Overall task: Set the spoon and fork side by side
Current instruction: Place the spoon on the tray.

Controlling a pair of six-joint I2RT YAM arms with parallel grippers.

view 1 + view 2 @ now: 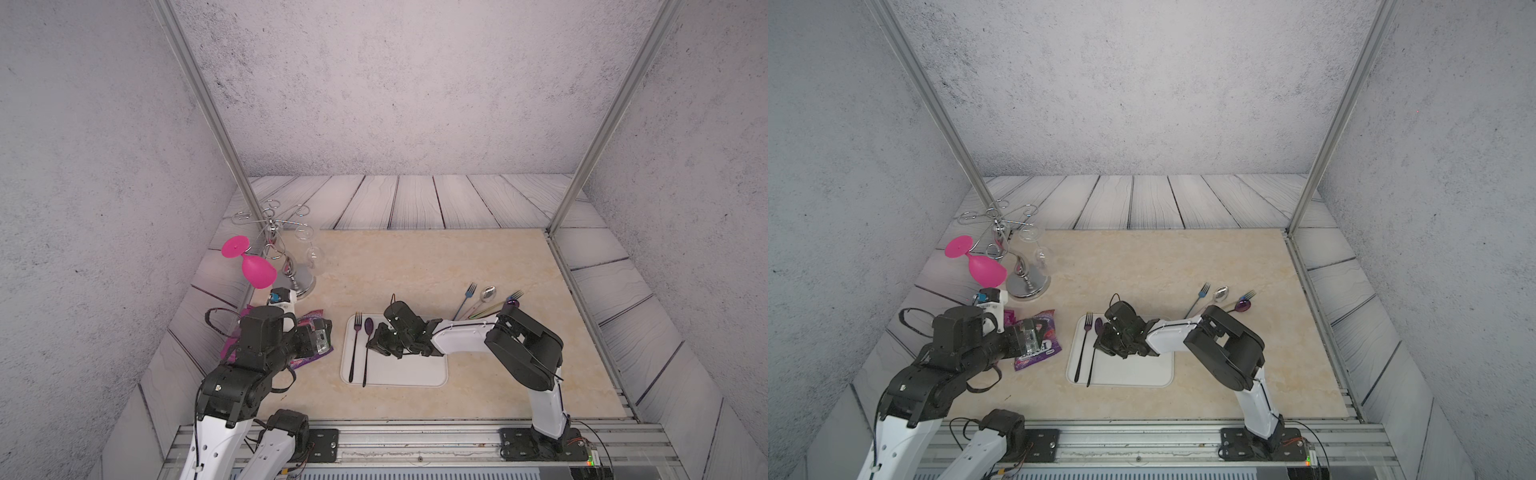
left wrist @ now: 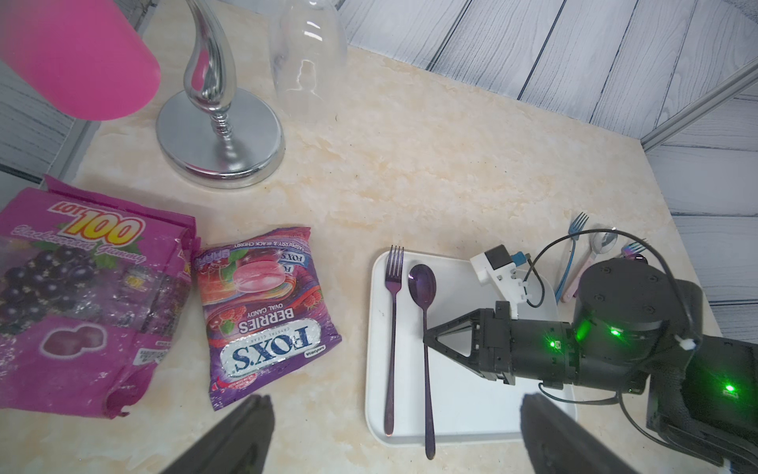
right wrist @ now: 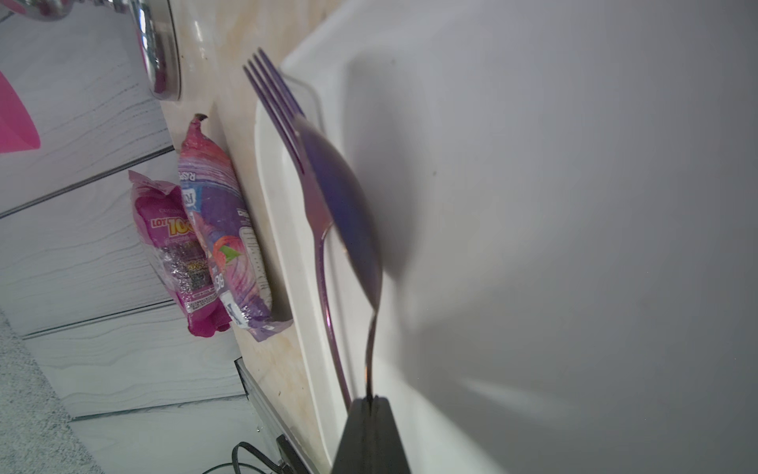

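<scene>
Next, my right gripper grabs the handle lower down (image 2: 427,383) and brings the spoon inside, because the end of the spoon's handle sticks out past the tray's front rim.
A purple spoon (image 1: 368,325) (image 1: 1099,326) and a purple fork (image 1: 355,345) (image 1: 1084,349) sit close together and nearly parallel at the left end of a white tray (image 1: 415,374) (image 1: 1133,374). The fork is the outer one. My right gripper (image 1: 370,343) (image 1: 1098,345) (image 3: 371,400) is shut on the spoon's (image 3: 344,205) handle below the bowl. The handle's end sticks out past the tray's (image 2: 451,410) front rim. My left gripper (image 1: 322,338) (image 2: 396,397) hangs open and empty left of the tray, above the candy bags.
Two purple candy bags (image 2: 262,312) (image 2: 82,295) lie left of the tray. Behind them stands a chrome glass rack (image 1: 299,282) holding a pink glass (image 1: 257,270) and a clear glass (image 2: 307,53). More cutlery (image 1: 486,301) lies at the back right.
</scene>
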